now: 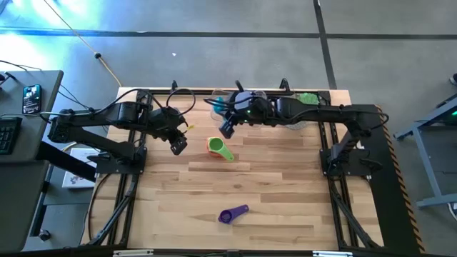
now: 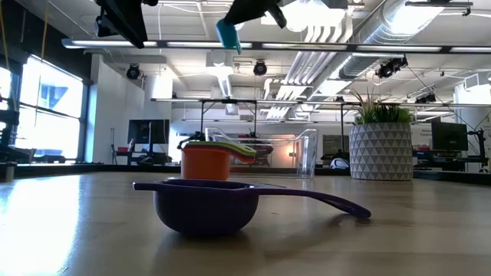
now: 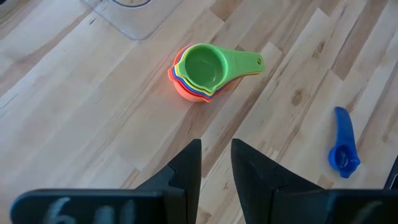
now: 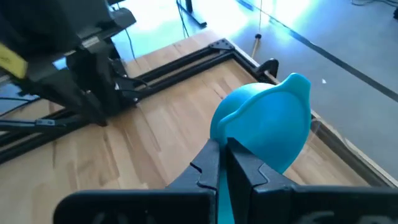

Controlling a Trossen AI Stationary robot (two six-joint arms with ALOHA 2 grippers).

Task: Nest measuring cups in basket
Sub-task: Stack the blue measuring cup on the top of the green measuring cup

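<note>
My right gripper is going to let go of the teal measuring cup inside the green cup on top of the nest [image 1: 216, 145].
My right gripper [image 1: 223, 107] is shut on the teal measuring cup [image 4: 267, 124] and hangs high over the table's far middle, near the basket. The clear basket [image 2: 303, 153] stands at the far edge [image 1: 214, 95]. A nest of cups, orange at the bottom and green on top [image 3: 205, 65], rests on its base at mid-table [image 1: 220, 148]. The purple cup [image 1: 232, 214] sits upright near the near edge. My left gripper [image 3: 216, 162] is open and hovers above the table, left of the nest [image 1: 178, 146]. My right gripper pinches the teal cup between its two fingers [image 4: 208, 162] at the cup's lower end [image 4: 227, 140]; the fingers hide the exact part. The bowl's rounded outside rises beyond the fingertips. The cup is lifted clear, high above the table [image 2: 229, 34].
A white patterned pot with a green plant [image 2: 381, 149] stands at the far right beside the basket. Bare wood lies between the nest and the purple cup and along the table's right half. The left arm's base stands midway along the left edge [image 4: 93, 81].
</note>
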